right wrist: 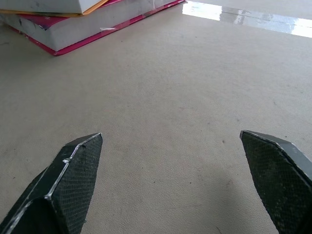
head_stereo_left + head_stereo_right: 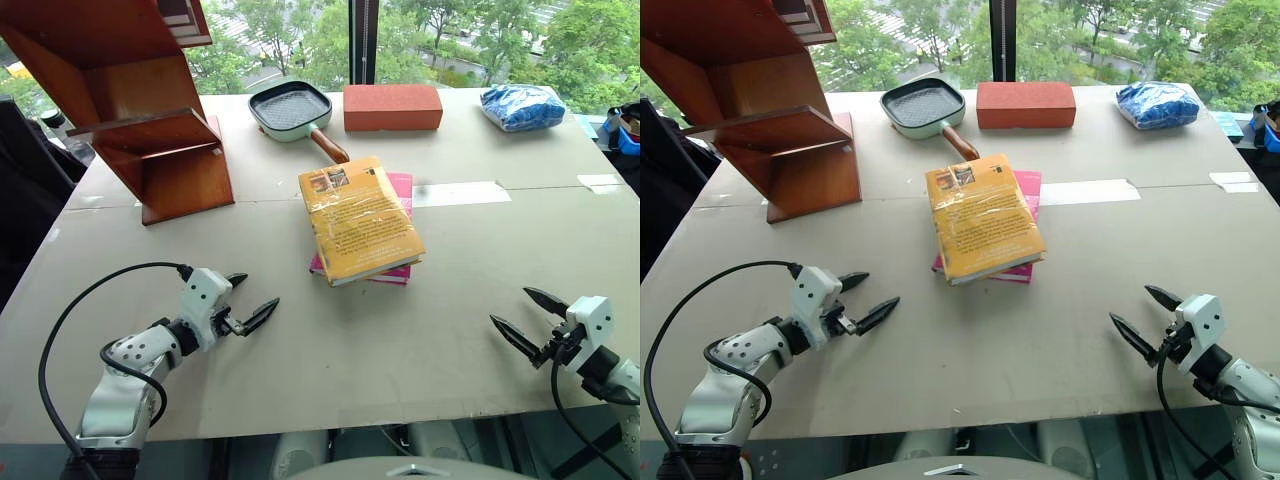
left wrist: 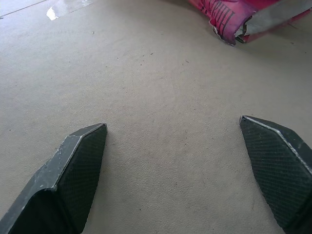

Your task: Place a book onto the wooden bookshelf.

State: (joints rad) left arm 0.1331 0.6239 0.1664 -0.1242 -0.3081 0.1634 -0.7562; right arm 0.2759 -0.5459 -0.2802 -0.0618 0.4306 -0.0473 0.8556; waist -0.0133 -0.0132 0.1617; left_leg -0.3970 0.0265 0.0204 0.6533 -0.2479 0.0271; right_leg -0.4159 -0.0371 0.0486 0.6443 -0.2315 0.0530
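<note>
The yellow-orange book is next, and my left gripper should go to the middle of the yellow-orange book's spine (image 2: pixel 316 232), the side facing that gripper, and close there.
The yellow-orange book (image 2: pixel 357 221) lies in the middle of the table on top of a thinner pink book (image 2: pixel 402 186). The reddish-brown wooden bookshelf (image 2: pixel 140 110) stands at the back left, its slanted boards bare. My left gripper (image 2: pixel 252 297) hovers open over the near left of the table, pointing toward the books and well short of them. My right gripper (image 2: pixel 528 317) is open at the near right, also apart from the books. The pink book's corner (image 3: pixel 229 22) shows in the left wrist view; both books' edges (image 1: pixel 63 19) show in the right wrist view.
Along the back edge sit a green grill pan (image 2: pixel 291 110) with a wooden handle, a red-orange brick (image 2: pixel 392 107) and a blue bag (image 2: pixel 522 107). Strips of tape (image 2: pixel 460 194) lie on the grey table (image 2: pixel 330 350). A window runs behind the table.
</note>
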